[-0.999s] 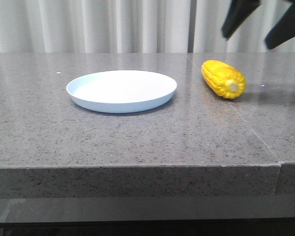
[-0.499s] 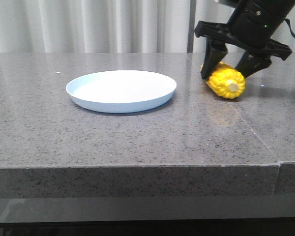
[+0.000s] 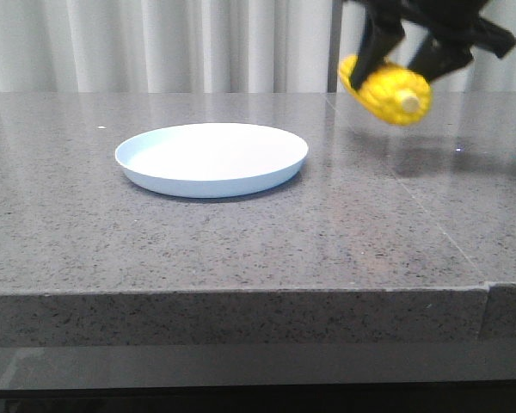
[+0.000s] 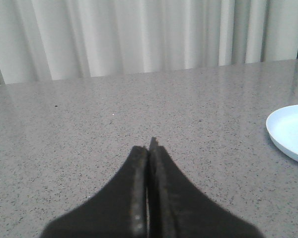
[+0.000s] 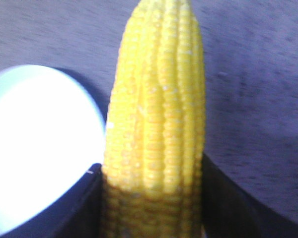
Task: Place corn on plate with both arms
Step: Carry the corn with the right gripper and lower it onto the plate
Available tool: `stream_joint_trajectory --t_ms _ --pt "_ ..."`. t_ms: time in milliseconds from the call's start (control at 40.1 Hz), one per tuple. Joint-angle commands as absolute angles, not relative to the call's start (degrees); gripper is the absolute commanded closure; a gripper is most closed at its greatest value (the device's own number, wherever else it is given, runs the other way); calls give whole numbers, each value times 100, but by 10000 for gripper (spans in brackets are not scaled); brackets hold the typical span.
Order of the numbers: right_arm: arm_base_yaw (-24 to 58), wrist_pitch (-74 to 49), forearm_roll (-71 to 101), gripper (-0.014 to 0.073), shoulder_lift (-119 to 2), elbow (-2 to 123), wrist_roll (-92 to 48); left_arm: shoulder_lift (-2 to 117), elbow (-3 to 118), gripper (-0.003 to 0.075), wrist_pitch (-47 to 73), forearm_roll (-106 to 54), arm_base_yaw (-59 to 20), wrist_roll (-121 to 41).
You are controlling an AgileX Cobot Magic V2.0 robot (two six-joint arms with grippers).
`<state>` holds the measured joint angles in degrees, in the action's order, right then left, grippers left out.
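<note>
The robot's right gripper will release the yellow corn in the middle of the plate (image 3: 221, 146) (image 5: 26, 149), with the stub toward the front edge of the table.
The yellow corn (image 3: 387, 87) hangs in the air at the far right, above the table, its pale stub end facing the camera. My right gripper (image 3: 406, 53) is shut on it, black fingers on both sides. In the right wrist view the corn (image 5: 159, 124) fills the middle between the two fingers, with the plate (image 5: 35, 148) beside it. The pale blue-white plate (image 3: 211, 158) lies empty on the table, left of the corn. My left gripper (image 4: 149, 145) is shut and empty over bare table; the plate's rim (image 4: 290, 133) shows at that view's edge.
The grey speckled stone table (image 3: 241, 249) has a front edge near the camera and a seam on the right. White curtains (image 3: 198, 43) hang behind it.
My right gripper came down around the corn, closed on it, and has lifted it off the table, slightly leftward. The plate has not moved.
</note>
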<state>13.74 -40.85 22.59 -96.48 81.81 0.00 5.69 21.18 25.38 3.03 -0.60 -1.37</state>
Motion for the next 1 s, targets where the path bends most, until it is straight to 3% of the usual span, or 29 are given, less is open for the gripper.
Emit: stream_joint_trajectory --t_ms 0,225,375,649,749,974 --pt "1560 -3677 2942 469 -9275 8360 -41 629 2275 741 2042 246 -92 -137" --pt "2309 -3390 3656 468 -9564 8360 -41 629 2275 741 2042 246 -92 -137" --pt "2724 -3068 3889 419 -9929 8360 -41 629 2275 741 2042 246 -92 -137" --pt "2810 -2956 3900 385 -10362 8360 -41 629 2275 741 2042 246 -92 -137" --pt "2810 -2962 3900 309 -10412 8360 -41 629 2275 741 2042 246 -92 -137" --pt "2799 -2931 3900 41 -10390 8360 -41 629 2275 741 2042 246 -92 -137"
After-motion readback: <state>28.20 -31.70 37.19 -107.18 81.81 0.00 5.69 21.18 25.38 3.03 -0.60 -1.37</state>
